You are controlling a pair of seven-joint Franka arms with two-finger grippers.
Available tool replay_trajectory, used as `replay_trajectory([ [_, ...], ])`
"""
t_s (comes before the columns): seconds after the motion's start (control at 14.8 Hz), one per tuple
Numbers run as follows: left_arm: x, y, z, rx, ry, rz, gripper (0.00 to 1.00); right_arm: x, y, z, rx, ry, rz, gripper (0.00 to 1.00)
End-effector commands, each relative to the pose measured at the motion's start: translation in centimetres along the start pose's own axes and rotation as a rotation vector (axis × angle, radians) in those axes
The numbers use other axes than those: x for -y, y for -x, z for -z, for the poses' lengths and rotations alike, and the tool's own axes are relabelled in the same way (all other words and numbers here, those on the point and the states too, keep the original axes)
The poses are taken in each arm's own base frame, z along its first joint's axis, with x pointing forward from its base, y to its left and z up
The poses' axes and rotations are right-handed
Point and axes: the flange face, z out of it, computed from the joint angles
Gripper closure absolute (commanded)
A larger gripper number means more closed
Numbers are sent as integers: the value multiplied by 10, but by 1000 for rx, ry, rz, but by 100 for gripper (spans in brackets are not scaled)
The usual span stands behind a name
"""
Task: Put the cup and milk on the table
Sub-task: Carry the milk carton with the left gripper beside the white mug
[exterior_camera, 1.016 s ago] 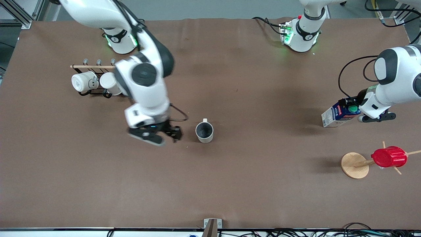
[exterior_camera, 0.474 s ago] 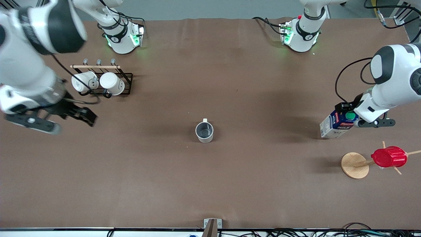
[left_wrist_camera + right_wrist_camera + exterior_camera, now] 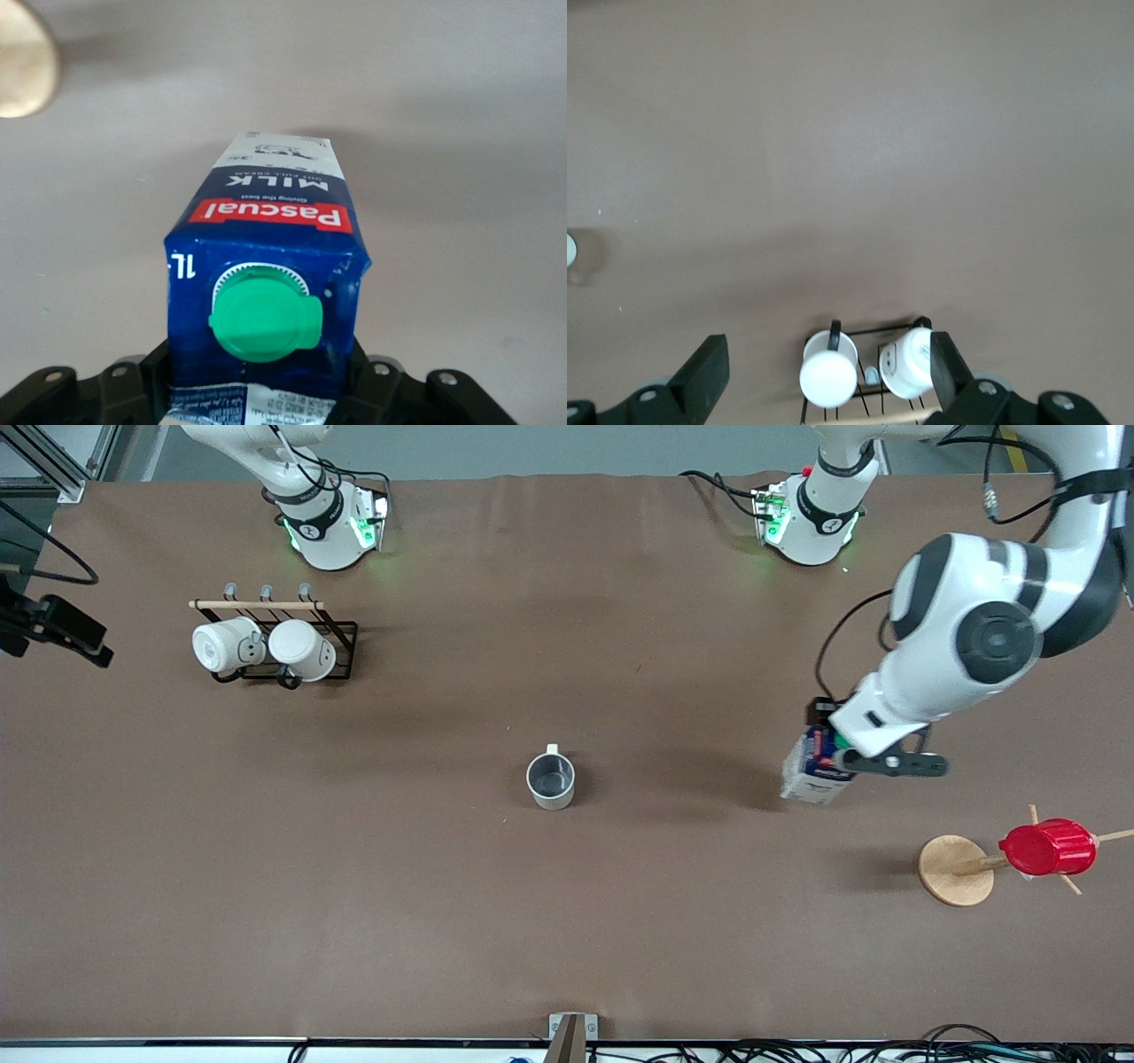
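The robot will set the milk, now held tilted low over the table, down on the table (image 3: pixel 621 793) close beside the cup, toward the wooden stand, with its left gripper.
The cup (image 3: pixel 550 779) stands upright on the brown table (image 3: pixel 567 921) near its middle, with no gripper near it. My left gripper (image 3: pixel 839 756) is shut on the milk (image 3: pixel 811 772), a dark blue carton held tilted low over the table, between the cup and the left arm's end. I cannot tell whether the carton touches the cloth. In the left wrist view the fingers (image 3: pixel 142 390) press both sides of the milk (image 3: pixel 266 230) below its green cap. My right gripper (image 3: pixel 62 633) is open and empty at the right arm's end of the table; the right wrist view shows it (image 3: pixel 828 376) spread wide.
A black wire rack (image 3: pixel 341 633) with two white mugs stands near the right arm's base, also in the right wrist view (image 3: pixel 864 336). A red ribbed cup (image 3: pixel 1047 848) hangs on a wooden stand (image 3: pixel 955 870) at the left arm's end, nearer the front camera than the milk.
My right gripper swung away from beside the cup to the right arm's end of the table, empty. My left gripper carried the milk toward the middle of the table.
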Motion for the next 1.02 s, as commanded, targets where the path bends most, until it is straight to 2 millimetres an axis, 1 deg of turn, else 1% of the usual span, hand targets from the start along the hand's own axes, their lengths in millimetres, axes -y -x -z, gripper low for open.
replay_trajectory([
  [0.0,-61,-7,-5,39,-10,-10,39,-1,0,-2,12,-20,14,0],
  [0.2,-119,-5,-10,70,74,37,39,0,0,-4,18,-21,18,0],
  [0.34,-155,-6,-18,91,96,71,39,0,0,-3,17,-22,19,0],
  [0.47,-191,-15,-34,115,107,108,39,0,0,-3,14,-22,19,0],
  [0.61,-223,-29,-44,109,113,127,39,2,0,-2,12,-22,22,0],
  [0.68,-236,-32,-48,109,112,141,39,0,-1,-2,11,-22,19,0],
  [0.74,-244,-33,-51,109,108,145,39,1,0,-2,11,-22,21,0],
  [0.81,-250,-34,-51,103,110,140,39,1,-1,-2,9,-22,21,0],
  [0.88,-256,-39,-56,103,113,137,39,0,-1,-2,9,-22,19,0],
  [0.95,-263,-43,-56,103,115,138,39,0,-1,-2,9,-24,19,0],
])
